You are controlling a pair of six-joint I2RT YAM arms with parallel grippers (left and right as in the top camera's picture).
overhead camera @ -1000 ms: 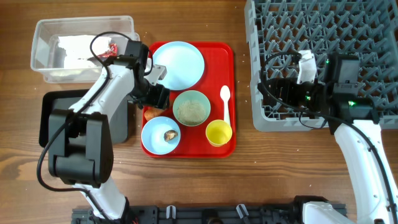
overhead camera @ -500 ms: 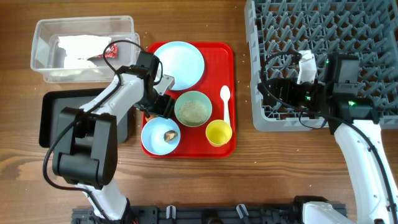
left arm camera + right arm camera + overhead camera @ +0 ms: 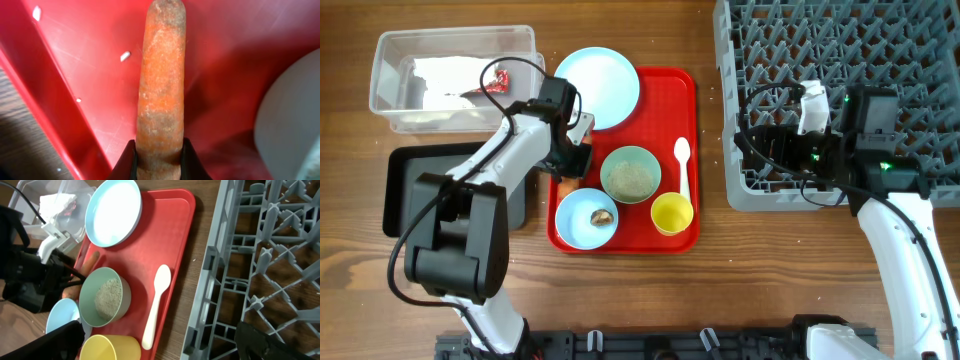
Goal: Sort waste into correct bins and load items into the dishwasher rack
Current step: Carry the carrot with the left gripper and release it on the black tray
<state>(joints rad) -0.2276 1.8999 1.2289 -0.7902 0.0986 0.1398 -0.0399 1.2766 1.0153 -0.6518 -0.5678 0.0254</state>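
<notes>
Next, my left gripper lets go of the orange carrot piece inside the black tray [image 3: 479,219], near the tray's front edge.
My left gripper [image 3: 157,150] is shut on the near end of the orange carrot piece [image 3: 160,85], which lies low over the red tray [image 3: 75,75]. From overhead, the left gripper [image 3: 574,163] sits at the tray's left side, between the light blue plate [image 3: 601,88] and the light blue bowl [image 3: 582,222] holding a brown lump [image 3: 601,216]. The mint bowl [image 3: 629,174] holds rice. My right gripper [image 3: 162,347] hangs open and empty over the left front corner of the dishwasher rack [image 3: 840,90].
A yellow cup [image 3: 671,213] and a white spoon [image 3: 683,165] lie on the tray's right side. The clear tub [image 3: 390,70] at the back left holds a napkin [image 3: 440,80] and a red wrapper [image 3: 498,80]. The black tray [image 3: 405,185] lies in front of it.
My left gripper has come down a little and shut on the carrot piece. The plate has slid towards the back left and the blue bowl a little right. The right arm is unmoved.
</notes>
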